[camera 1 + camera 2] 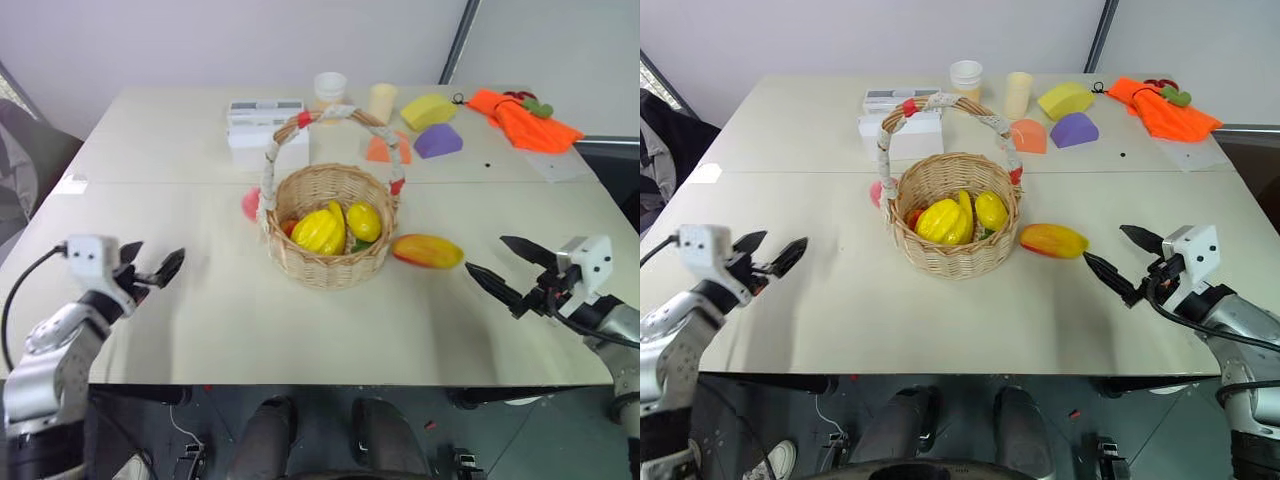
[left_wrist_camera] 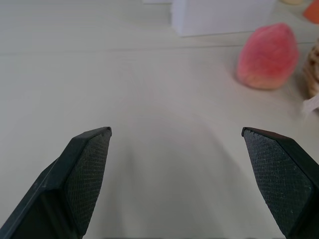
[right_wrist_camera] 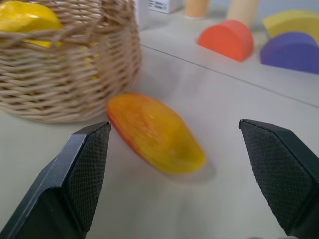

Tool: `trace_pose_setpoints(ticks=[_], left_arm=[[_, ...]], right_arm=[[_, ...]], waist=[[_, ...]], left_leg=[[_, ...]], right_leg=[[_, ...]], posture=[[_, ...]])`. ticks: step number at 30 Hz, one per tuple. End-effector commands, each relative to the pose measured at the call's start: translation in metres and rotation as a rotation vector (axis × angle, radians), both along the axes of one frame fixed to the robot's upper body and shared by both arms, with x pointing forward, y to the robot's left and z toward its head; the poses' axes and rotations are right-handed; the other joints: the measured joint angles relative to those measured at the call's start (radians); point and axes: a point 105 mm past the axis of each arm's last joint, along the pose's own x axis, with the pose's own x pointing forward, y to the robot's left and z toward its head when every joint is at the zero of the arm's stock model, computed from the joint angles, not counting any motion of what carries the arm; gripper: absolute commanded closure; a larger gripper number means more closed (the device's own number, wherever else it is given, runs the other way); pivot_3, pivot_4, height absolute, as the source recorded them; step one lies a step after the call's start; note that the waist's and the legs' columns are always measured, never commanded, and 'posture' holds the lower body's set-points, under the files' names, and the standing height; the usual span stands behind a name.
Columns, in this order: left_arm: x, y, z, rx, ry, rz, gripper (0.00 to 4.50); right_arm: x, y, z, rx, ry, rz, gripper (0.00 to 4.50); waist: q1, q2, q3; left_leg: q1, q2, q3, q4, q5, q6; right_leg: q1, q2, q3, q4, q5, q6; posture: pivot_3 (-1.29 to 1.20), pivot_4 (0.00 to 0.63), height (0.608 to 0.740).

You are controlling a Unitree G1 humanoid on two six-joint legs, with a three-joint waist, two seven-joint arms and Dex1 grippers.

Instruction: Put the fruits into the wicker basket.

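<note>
Next, I move my left gripper to the pink peach beside the wicker basket and close it around the peach's middle [image 1: 250,204] [image 2: 268,57].
The wicker basket [image 1: 325,268] stands mid-table, its arched handle [image 1: 285,135] over it. Inside lie a yellow ribbed fruit [image 1: 318,230] and a lemon-like one [image 1: 363,221]. An orange-yellow mango [image 1: 427,250] rests on the table just right of the basket. A pink peach [image 1: 250,203] sits against the basket's left side, partly behind the handle. My left gripper [image 1: 160,252] hovers open at the table's left, well short of the peach [image 2: 267,56]. On the right, my right gripper [image 1: 486,254] is open and empty, pointing at the mango [image 3: 154,132].
At the back stand a white box [image 1: 265,125], two cups [image 1: 330,88], a yellow block [image 1: 428,110], a purple block [image 1: 438,141] and an orange dome [image 1: 385,150]. An orange cloth [image 1: 525,118] lies at the back right.
</note>
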Motion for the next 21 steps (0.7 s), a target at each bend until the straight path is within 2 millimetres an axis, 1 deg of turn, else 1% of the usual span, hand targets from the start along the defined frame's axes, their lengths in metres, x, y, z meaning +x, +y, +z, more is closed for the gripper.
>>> trace_pose_setpoints(ticks=[1,5,11,17,21], left_arm=[[0.016,-0.015,0.011,0.060,-0.017,-0.079,0.00],[0.043,-0.030,0.021,0.093,-0.031,-0.141,0.00],[0.084,-0.065,0.031,0.110,-0.004,-0.262,0.00],[0.106,-0.093,0.032,0.165,0.008,-0.331,0.00],[0.117,-0.098,0.025,0.206,0.041,-0.322,0.00]], right_arm=[[-0.008,0.014,0.020,-0.027,-0.045,0.070,0.19],[-0.014,0.029,0.030,-0.041,-0.052,0.130,0.19],[-0.024,0.053,0.047,-0.102,-0.062,0.256,0.19],[-0.029,0.077,0.060,-0.111,-0.093,0.347,0.19],[-0.031,0.085,0.061,-0.097,-0.101,0.370,0.19]], waist=[[-0.001,0.000,0.000],[-0.001,0.000,0.000],[0.000,-0.002,0.001],[-0.002,-0.003,0.002],[-0.001,-0.004,0.002]], left_leg=[[0.000,0.000,0.001,0.000,0.000,0.000],[0.000,0.000,0.001,0.000,0.000,0.000],[0.000,-0.001,0.004,0.001,0.000,0.000],[-0.001,-0.001,0.004,0.001,0.000,0.001],[-0.002,-0.001,0.004,0.001,0.000,0.001]], right_leg=[[0.000,0.000,0.000,0.000,0.000,0.000],[0.000,0.001,0.000,0.000,0.000,0.001],[0.000,0.002,0.000,0.000,0.002,0.004],[-0.001,0.001,0.000,0.000,0.004,0.010],[-0.001,0.001,0.000,0.000,0.004,0.011]], posture=[[0.00,0.150,0.740],[0.00,0.150,0.740],[0.00,0.150,0.740],[0.00,0.150,0.740],[0.00,0.150,0.740]])
